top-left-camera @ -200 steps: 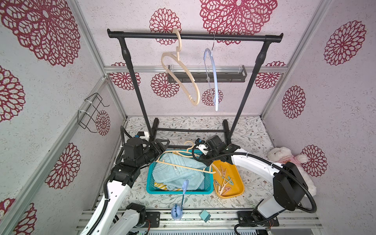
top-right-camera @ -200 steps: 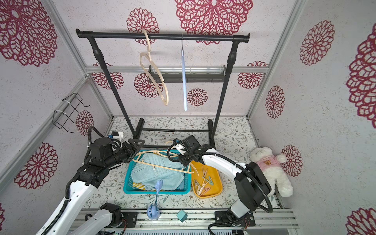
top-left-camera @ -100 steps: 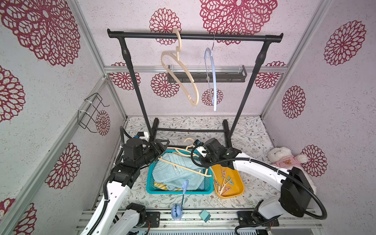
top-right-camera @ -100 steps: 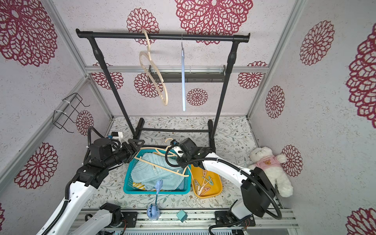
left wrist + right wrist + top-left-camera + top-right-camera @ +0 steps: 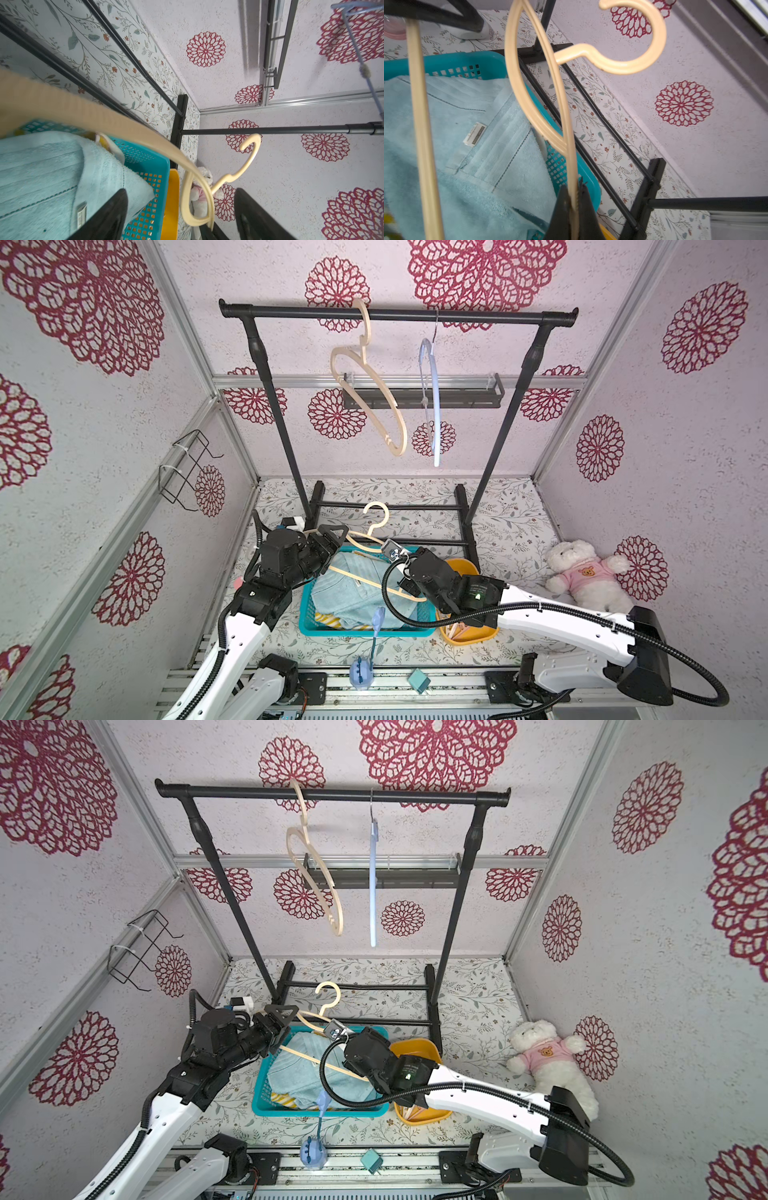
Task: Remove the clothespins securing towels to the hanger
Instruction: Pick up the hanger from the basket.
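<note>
I have the beige hanger's arm in my right gripper beside its inner loop, so I need to hold it with my left gripper while my right gripper takes the arm's outer end (image 5: pixel 421 599).
A beige hanger (image 5: pixel 376 517) (image 5: pixel 328 997) is lifted over the teal basket (image 5: pixel 306 616), with no towel on it. My right gripper (image 5: pixel 574 188) (image 5: pixel 405 585) is shut on one thin arm of that hanger (image 5: pixel 562 116). My left gripper (image 5: pixel 180 192) (image 5: pixel 330 536) stands open at the other side. The hanger's end loop (image 5: pixel 195 207) lies between its fingers (image 5: pixel 112 209) without touching them. Light blue towels (image 5: pixel 353 593) (image 5: pixel 456 128) (image 5: pixel 41 166) lie heaped in the basket, with a yellow striped one (image 5: pixel 328 620) beneath. A few clothespins (image 5: pixel 457 630) show in the yellow tray (image 5: pixel 471 569), under my right arm.
A black clothes rack (image 5: pixel 399 315) stands behind, with a beige hanger (image 5: pixel 374 398) and a blue hanger (image 5: pixel 432 406) on its rail. A teddy bear (image 5: pixel 582 572) sits at the right wall. A wire holder (image 5: pixel 187 472) hangs on the left wall. A blue thing with a round base and a thin stalk stands at the front edge.
My right gripper has stayed shut on the hanger's arm, and the arm has risen. The hanger's hook has risen and tilted back. My left gripper has stayed open.
</note>
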